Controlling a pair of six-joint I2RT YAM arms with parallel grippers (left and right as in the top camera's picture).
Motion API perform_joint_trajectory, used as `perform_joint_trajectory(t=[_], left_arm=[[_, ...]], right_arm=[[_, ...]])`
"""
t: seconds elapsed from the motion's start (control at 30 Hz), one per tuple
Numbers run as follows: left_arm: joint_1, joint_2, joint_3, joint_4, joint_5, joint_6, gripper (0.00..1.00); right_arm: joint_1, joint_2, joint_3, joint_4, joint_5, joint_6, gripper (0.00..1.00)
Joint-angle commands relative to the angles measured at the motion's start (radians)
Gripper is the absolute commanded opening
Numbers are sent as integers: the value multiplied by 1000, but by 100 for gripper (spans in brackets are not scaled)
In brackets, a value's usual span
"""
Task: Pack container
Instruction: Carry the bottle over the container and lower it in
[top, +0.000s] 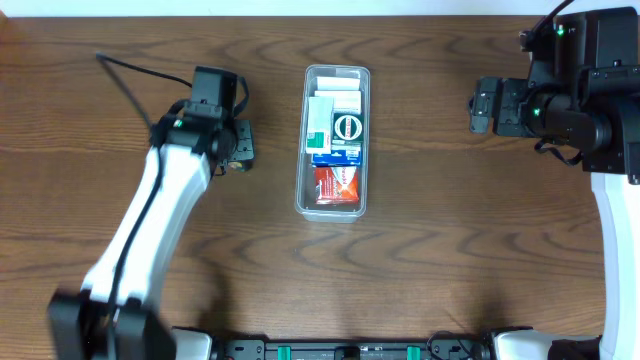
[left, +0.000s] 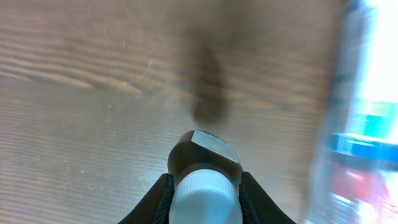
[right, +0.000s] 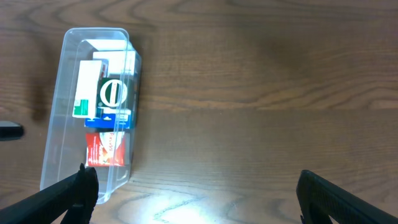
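My left gripper should put the small brown bottle, now held beside the clear container, down in the clear plastic container (top: 346, 206), just in front of the red packet.
The clear plastic container (top: 363, 140) lies in the middle of the table, long side running front to back. It holds a white and green box, a round green-and-white item, a blue box and a red packet. It also shows in the right wrist view (right: 62, 124). My left gripper (top: 243, 150) is left of the container and shut on a small brown bottle with a white cap (left: 205, 180). My right gripper (top: 478, 106) is open and empty, well to the right of the container.
A black cable (top: 140, 72) loops from the left arm above the table at the back left. The right arm's body (top: 590, 90) fills the far right corner.
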Motion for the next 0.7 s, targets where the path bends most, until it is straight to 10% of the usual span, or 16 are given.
perform_joint_trajectory(t=[0.0,0.3,0.67], left_arm=[[-58,-148,8,-23,-8,-42,13],[-312,-316,8,-49,-8,-303,14],[-507,-89,8,24,-90,-448,14]], right_arm=[[-8,-14,1,-1,6,-14,99],[-8,-14,1,-1,6,-14,99],[-8,-14,1,-1,6,-14,99]])
